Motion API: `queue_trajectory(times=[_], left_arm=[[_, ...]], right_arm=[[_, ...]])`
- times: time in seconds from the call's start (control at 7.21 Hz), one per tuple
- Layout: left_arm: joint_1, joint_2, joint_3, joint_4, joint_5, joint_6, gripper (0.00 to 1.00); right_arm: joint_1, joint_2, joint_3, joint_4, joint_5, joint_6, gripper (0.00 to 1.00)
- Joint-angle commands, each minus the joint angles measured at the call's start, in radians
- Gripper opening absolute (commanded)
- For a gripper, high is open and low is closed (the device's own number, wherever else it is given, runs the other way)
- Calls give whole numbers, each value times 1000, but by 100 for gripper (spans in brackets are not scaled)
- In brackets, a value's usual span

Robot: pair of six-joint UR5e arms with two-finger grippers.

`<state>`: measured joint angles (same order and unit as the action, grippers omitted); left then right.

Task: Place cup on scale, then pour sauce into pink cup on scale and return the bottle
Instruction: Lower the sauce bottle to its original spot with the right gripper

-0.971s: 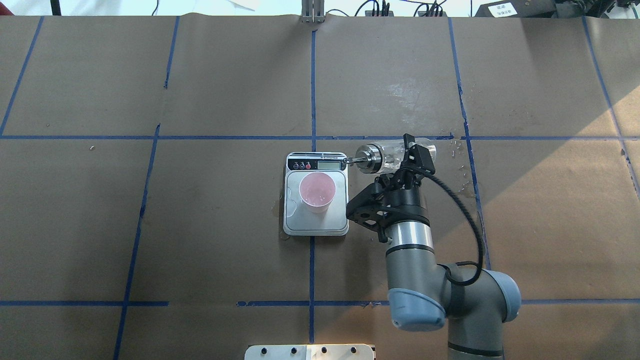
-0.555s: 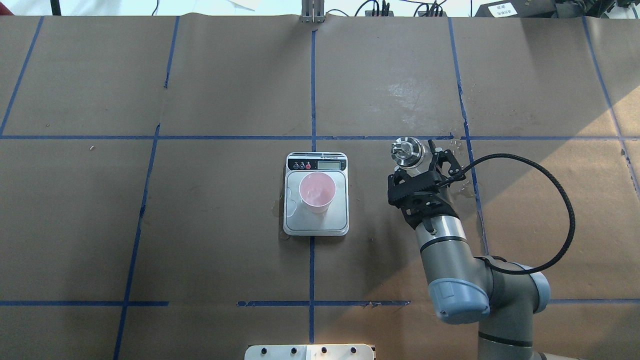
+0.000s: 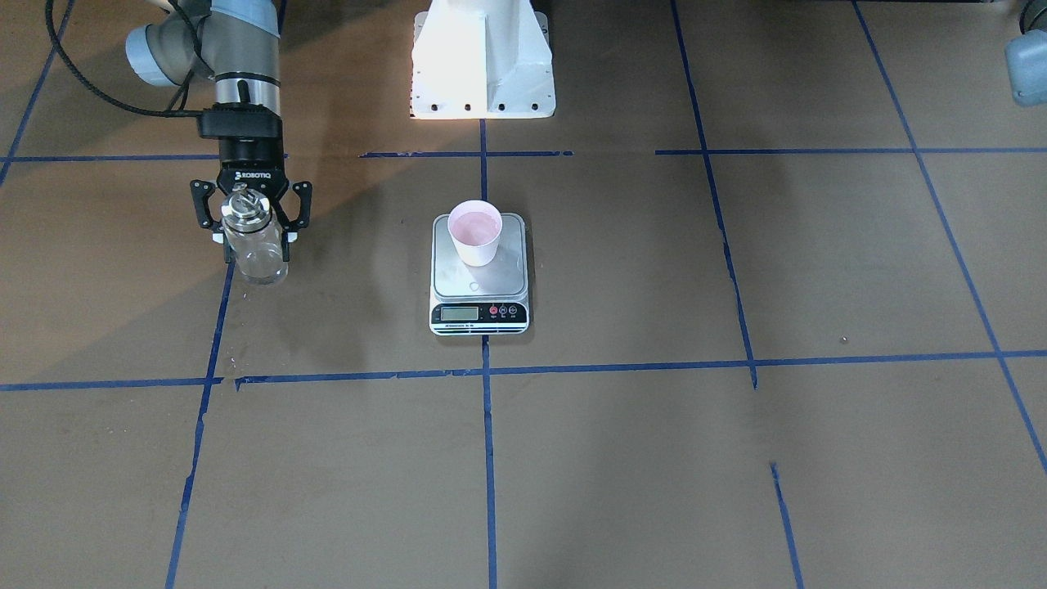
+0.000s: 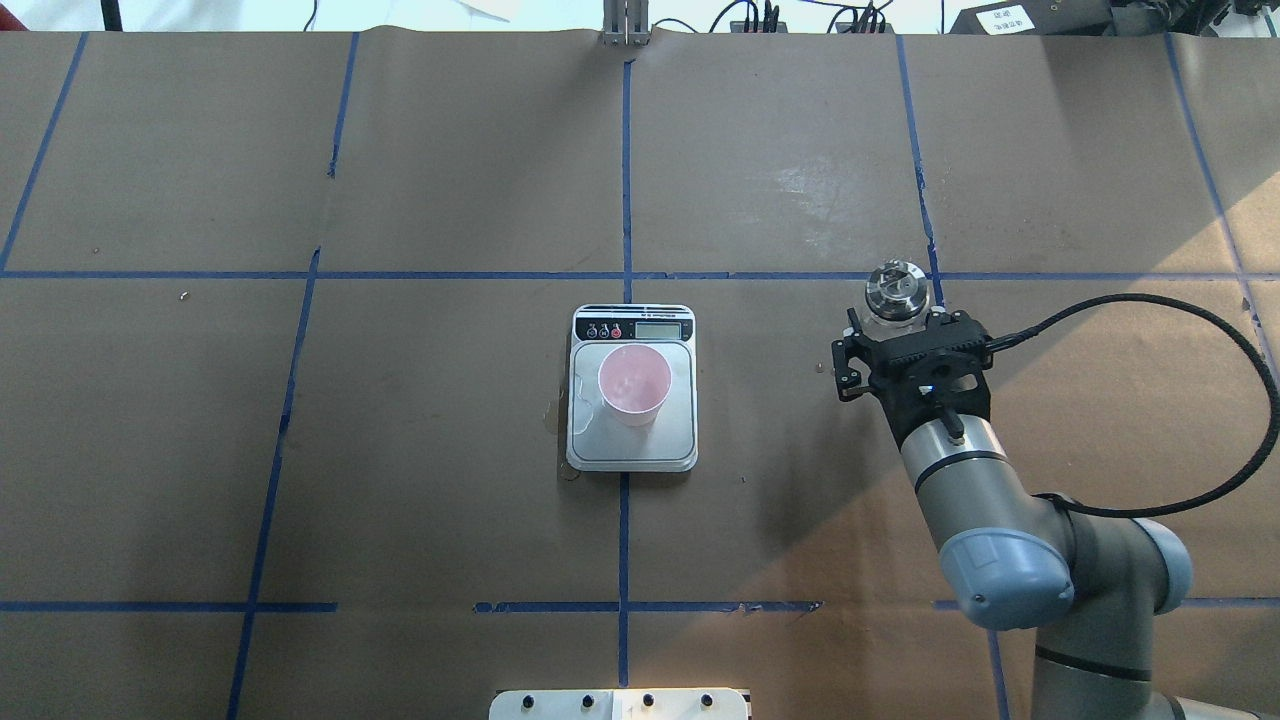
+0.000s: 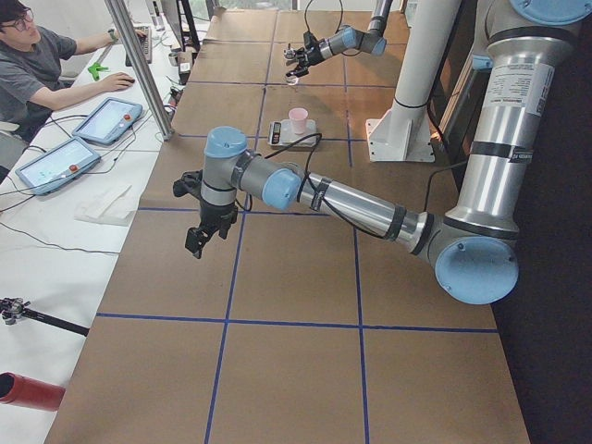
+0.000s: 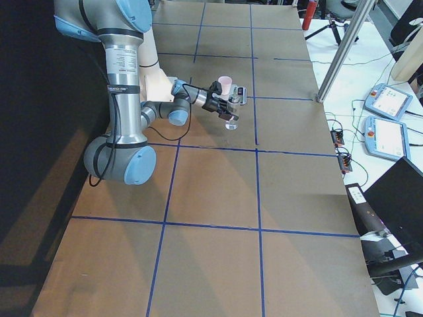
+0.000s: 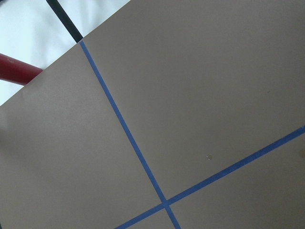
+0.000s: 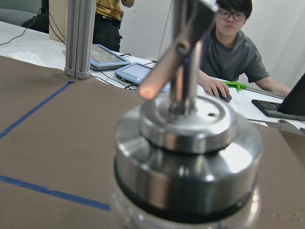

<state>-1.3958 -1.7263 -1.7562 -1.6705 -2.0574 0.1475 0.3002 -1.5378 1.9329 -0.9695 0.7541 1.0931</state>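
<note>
I need to use my right gripper to set the clear glass bottle, now held upright apart from the scale, down on the blue tape line [image 3: 229, 293] just short of where the tape crosses.
The pale pink cup [image 4: 634, 383] stands on the silver scale [image 4: 632, 445] at the table's middle; both show in the front view, the cup [image 3: 474, 231] on the scale [image 3: 478, 285]. My right gripper [image 4: 898, 322] is shut on the clear glass bottle [image 4: 897, 288], which is upright, to the right of the scale and well apart from it. In the front view the gripper [image 3: 255, 239] holds the bottle [image 3: 255, 260] low; I cannot tell if it touches the table. Its silver pourer cap [image 8: 188, 138] fills the right wrist view. My left gripper [image 5: 199, 236] hangs over the table's left end; it is open.
Brown paper with blue tape lines [image 4: 625, 180] covers the table. Wet marks lie by the scale's left edge [image 4: 553, 415]. The white robot base [image 3: 483, 57] stands behind the scale. An operator [image 5: 37, 65] sits with tablets along the far side.
The right gripper has turned the bottle from lying sideways, spout at the scale, to upright and has carried it to the right, away from the scale. The cup and scale have not moved.
</note>
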Motion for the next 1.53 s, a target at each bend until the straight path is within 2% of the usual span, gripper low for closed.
queue_trajectory(times=[0.0, 0.55, 0.83, 0.97, 1.25, 1.39], left_arm=[[0, -4, -2, 0, 2, -2, 100], [0, -7, 0, 0, 2, -2, 100], [1, -7, 0, 0, 2, -2, 100], [0, -7, 0, 0, 2, -3, 100], [1, -9, 0, 0, 3, -2, 100], [1, -7, 0, 0, 3, -2, 100]], right_arm=[[28, -38, -5, 0, 89, 216, 0], [27, -68, -75, 2, 50, 229, 0], [25, -68, -77, 0, 50, 228, 0], [25, -68, -78, 2, 51, 228, 3], [23, -68, -87, 0, 53, 228, 30], [23, -68, -89, 0, 53, 228, 50]])
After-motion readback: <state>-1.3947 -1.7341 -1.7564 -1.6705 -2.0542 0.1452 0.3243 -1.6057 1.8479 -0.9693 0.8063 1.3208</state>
